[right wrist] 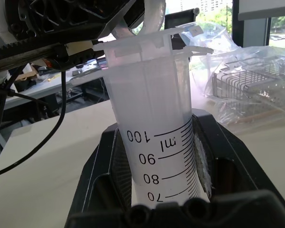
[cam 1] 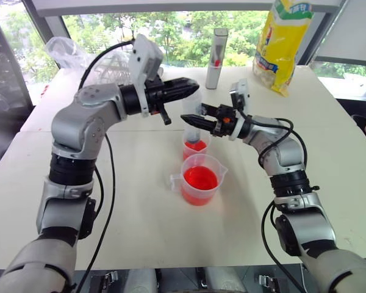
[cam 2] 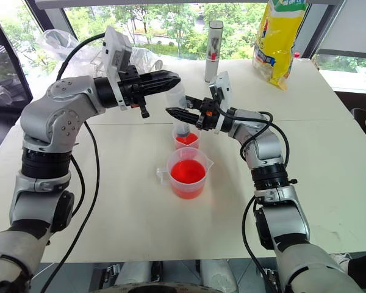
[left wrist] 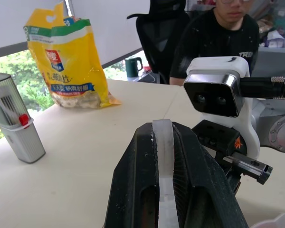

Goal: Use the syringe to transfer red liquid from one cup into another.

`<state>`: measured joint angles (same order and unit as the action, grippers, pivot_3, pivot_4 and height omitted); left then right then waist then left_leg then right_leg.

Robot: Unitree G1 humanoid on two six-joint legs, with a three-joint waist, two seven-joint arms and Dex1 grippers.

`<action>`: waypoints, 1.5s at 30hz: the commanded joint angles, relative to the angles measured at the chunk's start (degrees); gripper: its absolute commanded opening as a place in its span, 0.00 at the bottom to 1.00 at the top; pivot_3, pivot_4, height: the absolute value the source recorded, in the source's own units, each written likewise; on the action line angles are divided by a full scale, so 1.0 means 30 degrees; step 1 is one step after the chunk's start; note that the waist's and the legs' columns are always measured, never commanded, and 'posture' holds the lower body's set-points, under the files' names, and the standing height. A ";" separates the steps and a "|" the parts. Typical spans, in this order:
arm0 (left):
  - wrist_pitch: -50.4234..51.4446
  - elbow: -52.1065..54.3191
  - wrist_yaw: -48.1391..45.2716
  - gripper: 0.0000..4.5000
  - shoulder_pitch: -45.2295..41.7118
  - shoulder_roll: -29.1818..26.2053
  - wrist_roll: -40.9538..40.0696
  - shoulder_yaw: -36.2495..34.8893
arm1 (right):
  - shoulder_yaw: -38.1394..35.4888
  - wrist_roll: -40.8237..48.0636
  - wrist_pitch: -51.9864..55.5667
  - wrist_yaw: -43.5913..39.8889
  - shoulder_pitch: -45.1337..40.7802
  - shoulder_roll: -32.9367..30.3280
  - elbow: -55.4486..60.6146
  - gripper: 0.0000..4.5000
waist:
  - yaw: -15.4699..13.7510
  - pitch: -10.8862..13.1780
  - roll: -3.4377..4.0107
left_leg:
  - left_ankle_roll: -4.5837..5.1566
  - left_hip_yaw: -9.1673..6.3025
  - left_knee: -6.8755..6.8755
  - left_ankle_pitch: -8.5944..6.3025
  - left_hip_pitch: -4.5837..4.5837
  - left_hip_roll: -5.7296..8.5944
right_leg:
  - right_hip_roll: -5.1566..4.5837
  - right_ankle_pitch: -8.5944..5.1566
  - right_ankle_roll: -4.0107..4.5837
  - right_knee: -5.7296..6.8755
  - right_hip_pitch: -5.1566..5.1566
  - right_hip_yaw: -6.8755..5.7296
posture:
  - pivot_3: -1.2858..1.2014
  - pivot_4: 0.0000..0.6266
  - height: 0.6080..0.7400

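My right gripper sets the syringe on the table (cam 1: 259, 163) next, beside the larger measuring cup's spout side.
The syringe (cam 1: 194, 102) stands upright with its lower end inside the smaller handleless cup (cam 1: 195, 148), which holds some red liquid. My right gripper (cam 1: 188, 119) is shut on the clear barrel (right wrist: 156, 142), where the printed markings show. My left gripper (cam 1: 192, 85) is shut on the white plunger top (left wrist: 164, 142) above the barrel. Just in front stands the larger measuring cup (cam 1: 215, 163) with its side handle to the left; it is part full of red liquid (cam 1: 200, 178).
At the table's far edge stand a yellow bag (cam 1: 283, 43) and a grey upright cylinder (cam 1: 218, 58). A crumpled clear plastic bag (cam 1: 67, 52) lies at the back left. A person in a black shirt (left wrist: 213, 33) sits off the table's right side.
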<state>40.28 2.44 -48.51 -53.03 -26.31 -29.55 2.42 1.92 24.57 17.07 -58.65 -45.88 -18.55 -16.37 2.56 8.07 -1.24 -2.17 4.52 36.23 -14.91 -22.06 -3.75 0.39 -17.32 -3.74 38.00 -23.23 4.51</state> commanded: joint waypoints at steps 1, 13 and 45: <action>0.0934 0.0082 -0.0803 0.01 0.1094 0.0089 0.0161 0.1666 | -0.2419 0.1799 -0.0508 0.1062 -0.2479 -0.0008 0.1927 0.31 | 0.0001 0.0000 0.0000 | 0.0000 0.0000 0.0001 0.0000 -0.0002 0.0000 | 0.0000 0.0000 0.0000 0.0000 0.0000 0.0000 | 0.52 0.24 1.00; 0.1307 0.0069 -0.0558 0.20 -0.0068 0.0103 -0.0502 0.0282 | -0.2162 0.1747 -0.0197 0.1030 -0.1955 -0.0132 0.2388 0.31 | 0.0001 0.0000 0.0001 | 0.0000 -0.0003 -0.0002 0.0000 -0.0003 0.0002 | 0.0002 0.0000 0.0000 -0.0002 -0.0001 -0.0003 | 0.52 0.24 1.00; 0.2365 0.5413 -0.1235 1.00 0.6297 -0.5287 -0.3495 -0.3927 | -0.0740 0.2333 0.9650 0.0308 -0.3420 -0.6499 0.4556 0.31 | -0.0020 0.0009 0.0012 | 0.0003 -0.0006 -0.0021 -0.0002 -0.0032 -0.0014 | -0.0030 -0.0004 0.0006 -0.0037 -0.0023 0.0017 | 0.52 0.24 1.00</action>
<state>48.45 16.69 -51.73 -34.77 -41.25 -39.44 -9.55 0.09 30.47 40.45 -56.05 -52.88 -34.62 -4.56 2.50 8.09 -1.21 -2.15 4.50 36.15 -14.92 -22.15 -3.79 0.31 -17.33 -3.72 37.87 -23.30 4.56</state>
